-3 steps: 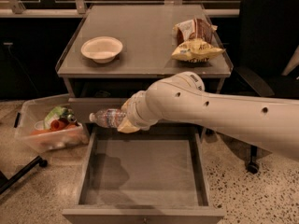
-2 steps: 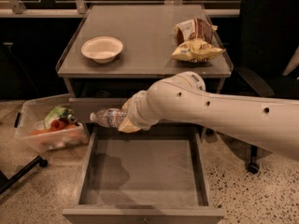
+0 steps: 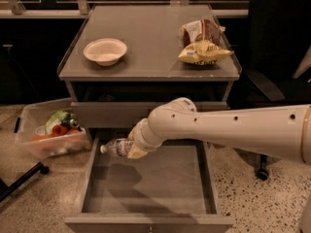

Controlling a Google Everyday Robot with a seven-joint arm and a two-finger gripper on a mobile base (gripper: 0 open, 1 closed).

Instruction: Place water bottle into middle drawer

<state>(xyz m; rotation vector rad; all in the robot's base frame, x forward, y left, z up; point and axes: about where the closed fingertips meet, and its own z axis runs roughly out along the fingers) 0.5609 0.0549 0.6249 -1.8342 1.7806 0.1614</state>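
Next, the gripper releases the water bottle on the middle drawer's bottom, toward the drawer's side (image 3: 130, 178) by the plastic bin.
The water bottle (image 3: 114, 147) is a small clear plastic bottle lying sideways, cap pointing left, held over the back left of the open middle drawer (image 3: 146, 183). My gripper (image 3: 132, 148) is at the end of the white arm that comes in from the right and is shut on the bottle's right end. The bottle hangs a little above the drawer's grey floor, near its left wall. The drawer is pulled far out and its floor is bare.
On the cabinet top stand a white bowl (image 3: 105, 51) at left and snack bags (image 3: 201, 42) at right. A clear plastic bin (image 3: 51, 128) with colourful items sits on the floor at left. A dark office chair (image 3: 272, 72) is at right.
The arm has lowered and the bottle has come down with it, from drawer-front height towards the drawer's floor.
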